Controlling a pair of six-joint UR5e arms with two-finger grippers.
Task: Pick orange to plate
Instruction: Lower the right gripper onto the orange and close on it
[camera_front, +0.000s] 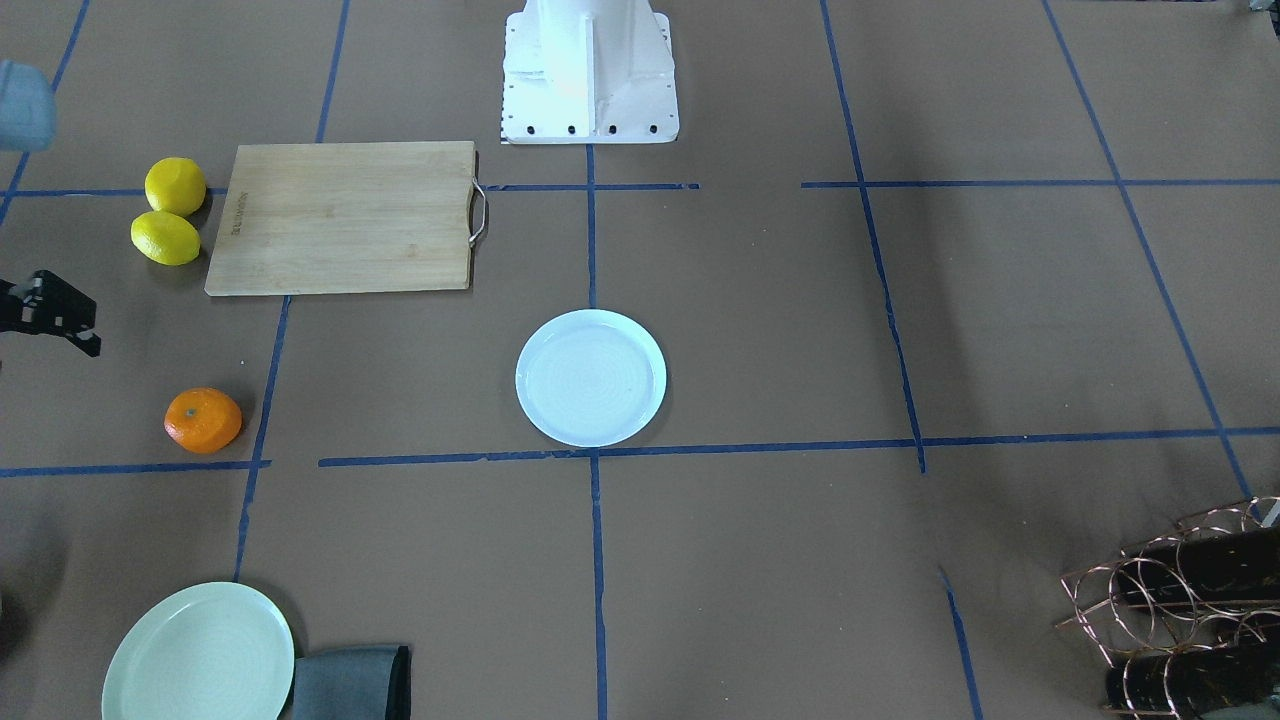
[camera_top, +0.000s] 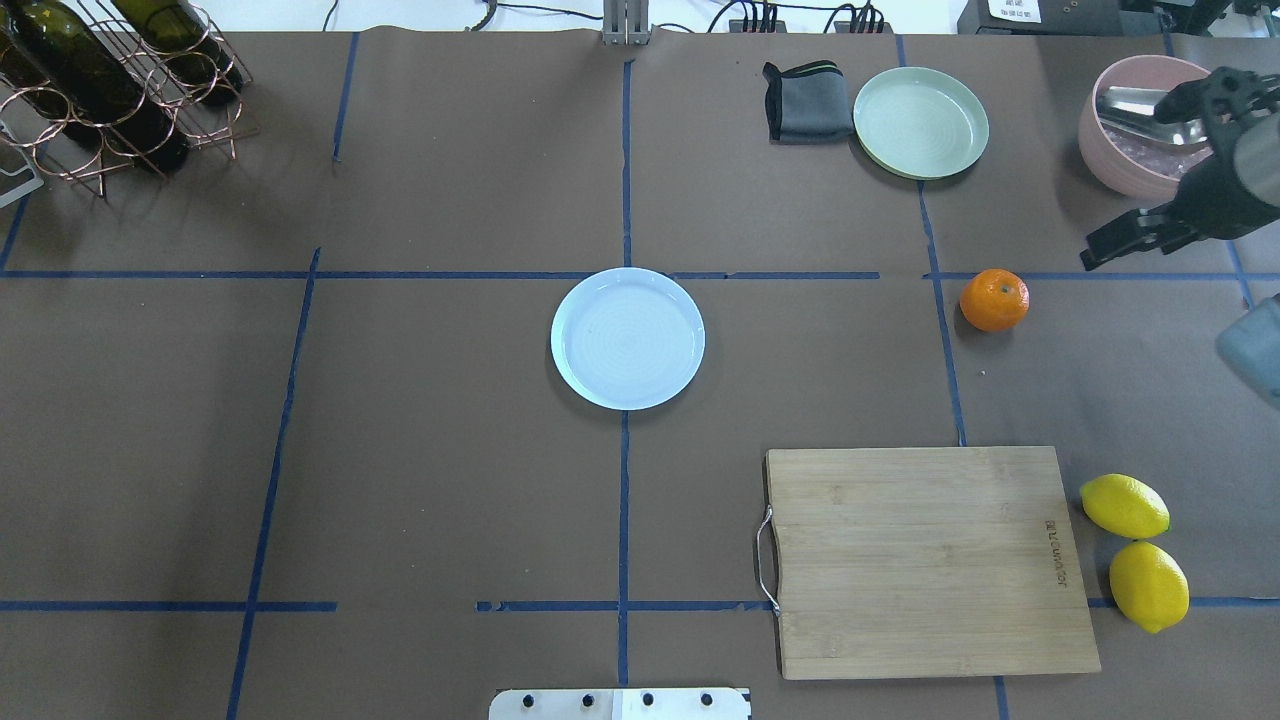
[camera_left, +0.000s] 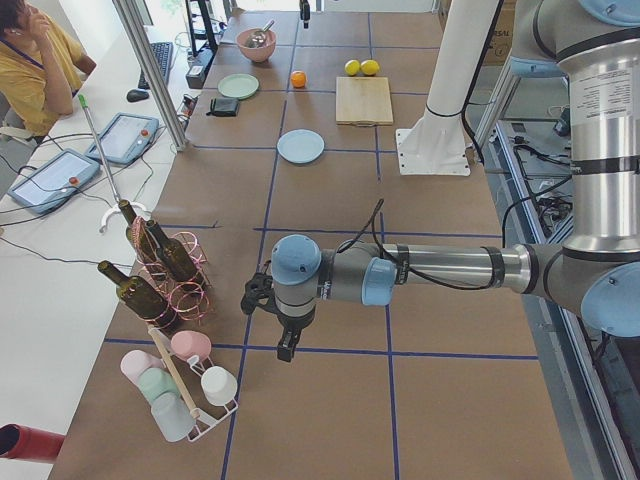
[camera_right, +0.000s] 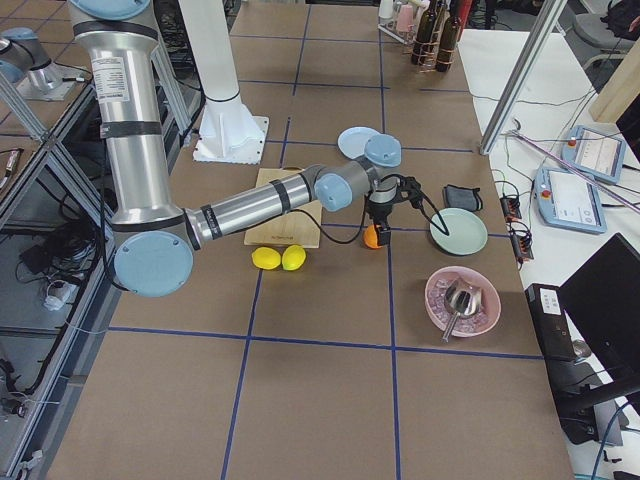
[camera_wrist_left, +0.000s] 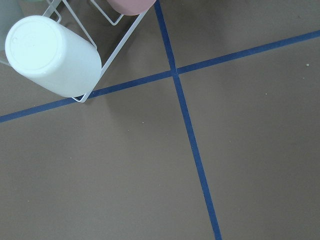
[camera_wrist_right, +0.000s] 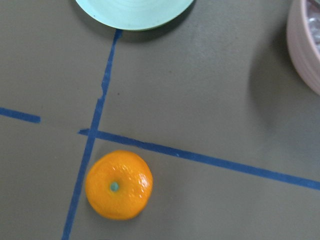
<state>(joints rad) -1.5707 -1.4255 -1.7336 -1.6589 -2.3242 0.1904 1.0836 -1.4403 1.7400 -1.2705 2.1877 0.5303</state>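
Next, I close my right gripper around the orange's middle (camera_front: 203, 421) (camera_wrist_right: 119, 185), with one finger on the side toward the white plate and the other opposite it.
The orange (camera_top: 994, 299) lies on the brown table on my right side, also seen at orange (camera_front: 203, 420) and, stem dot up, in the right wrist view (camera_wrist_right: 119, 185). The white, faintly bluish plate (camera_top: 627, 338) sits bare at the table's centre, plate (camera_front: 590, 377). My right gripper (camera_top: 1110, 245) hovers above the table just outboard of the orange, apart from it, fingers looking open with nothing between them; it shows again at right gripper (camera_front: 85, 330). My left gripper (camera_left: 284, 352) hangs over the table's left end, far from both; I cannot tell whether it is open.
A pale green plate (camera_top: 920, 122) and grey cloth (camera_top: 805, 100) lie beyond the orange, a pink bowl (camera_top: 1130, 130) with a metal scoop beside them. A wooden cutting board (camera_top: 925, 560) and two lemons (camera_top: 1124, 506) sit nearer the base. A bottle rack (camera_top: 110, 90) occupies the far left.
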